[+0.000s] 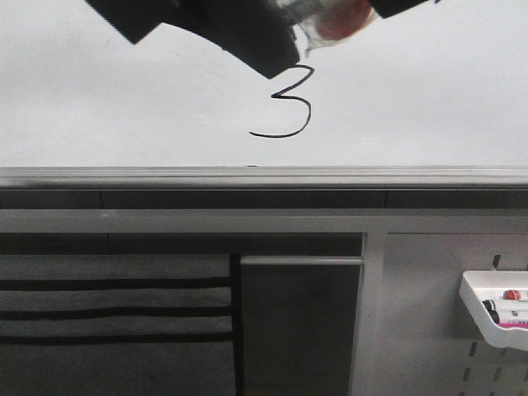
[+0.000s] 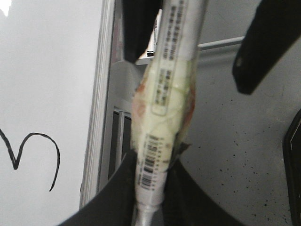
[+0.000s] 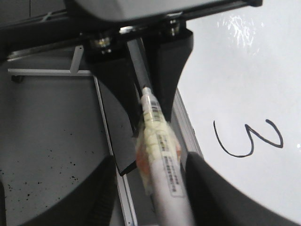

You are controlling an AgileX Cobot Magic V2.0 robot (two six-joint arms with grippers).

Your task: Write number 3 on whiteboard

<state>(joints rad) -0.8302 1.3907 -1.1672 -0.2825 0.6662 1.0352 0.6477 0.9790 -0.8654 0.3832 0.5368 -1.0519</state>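
The white marker, now held in the air between my two grippers, will be let go by my left gripper on the bare whiteboard (image 1: 62, 66) beside the 3, opposite the tray's side.
The whiteboard (image 1: 124, 99) fills the upper front view, with its grey rail (image 1: 264, 177) below. A thin black number 3 (image 1: 289, 103) is drawn on it. It also shows in the left wrist view (image 2: 33, 150) and the right wrist view (image 3: 249, 139). My left gripper (image 2: 150, 188) is shut on a tape-wrapped white marker (image 2: 167, 94), in the air in front of the board, above the 3 in the front view. My right gripper (image 3: 155, 188) is open, its fingers standing wide on either side of the same marker (image 3: 162, 160). In the front view the marker (image 1: 330, 21) and both black grippers are at the top edge.
A small white tray (image 1: 474, 289) with markers hangs on the pegboard at the lower right. Grey panels and a dark cabinet front (image 1: 301, 330) are below the rail. A speckled grey surface (image 2: 235, 155) lies beside the board.
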